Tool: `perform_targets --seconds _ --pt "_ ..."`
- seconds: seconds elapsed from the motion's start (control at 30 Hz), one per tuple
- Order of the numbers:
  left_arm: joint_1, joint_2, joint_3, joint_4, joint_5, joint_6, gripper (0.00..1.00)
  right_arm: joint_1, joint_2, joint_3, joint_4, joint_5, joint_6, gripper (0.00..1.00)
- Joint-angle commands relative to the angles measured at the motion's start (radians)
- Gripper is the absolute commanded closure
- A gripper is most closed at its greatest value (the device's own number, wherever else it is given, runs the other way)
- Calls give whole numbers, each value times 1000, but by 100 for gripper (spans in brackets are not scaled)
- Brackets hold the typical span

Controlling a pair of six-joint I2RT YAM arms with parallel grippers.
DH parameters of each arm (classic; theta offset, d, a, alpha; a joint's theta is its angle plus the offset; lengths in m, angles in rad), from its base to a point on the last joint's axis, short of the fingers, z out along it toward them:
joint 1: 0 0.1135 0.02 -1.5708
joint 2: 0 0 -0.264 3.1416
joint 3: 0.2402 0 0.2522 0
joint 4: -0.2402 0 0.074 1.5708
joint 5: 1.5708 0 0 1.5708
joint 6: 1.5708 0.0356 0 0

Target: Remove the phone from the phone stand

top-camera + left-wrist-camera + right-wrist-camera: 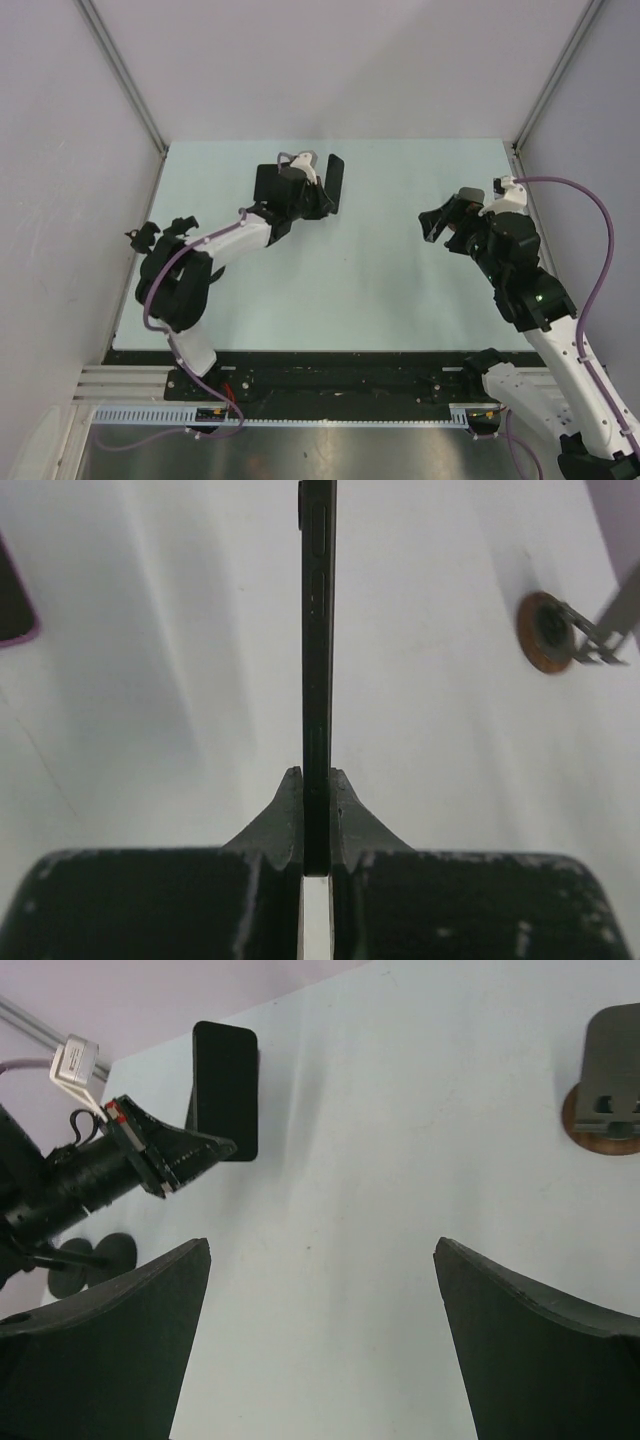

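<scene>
Next, I let go of the black phone with my left gripper on the table (317,184), beside the dark purple-edged shape.
The phone (333,184) is a thin black slab standing upright at the back middle of the table. My left gripper (312,198) is shut on it. In the left wrist view the phone (318,630) is edge-on, and the left gripper (317,780) pinches its near end between both fingers. The right wrist view shows the phone (225,1090) apart from the phone stand (610,1080), a grey bracket on a round brown base. The phone stand (560,630) is empty. My right gripper (437,225) hangs wide open over bare table, with nothing in the right gripper (320,1245).
The pale table (360,290) is closed in by grey walls on the left, back and right. A metal frame post (120,70) runs up the back left corner. A dark purple-edged shape (12,600) shows at the left edge of the left wrist view.
</scene>
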Motion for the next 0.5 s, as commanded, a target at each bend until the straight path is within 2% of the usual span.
perform_targets --seconds 0.0,0.27,0.47 --pt "74 116 166 40 3 -57 100 -41 -27 10 -49 23 -84 0" --pt "151 365 406 -29 54 -123 100 -101 -4 8 -68 -29 -109 0" --pt "192 486 482 -37 51 -189 99 -118 11 -2 -52 -43 -109 0"
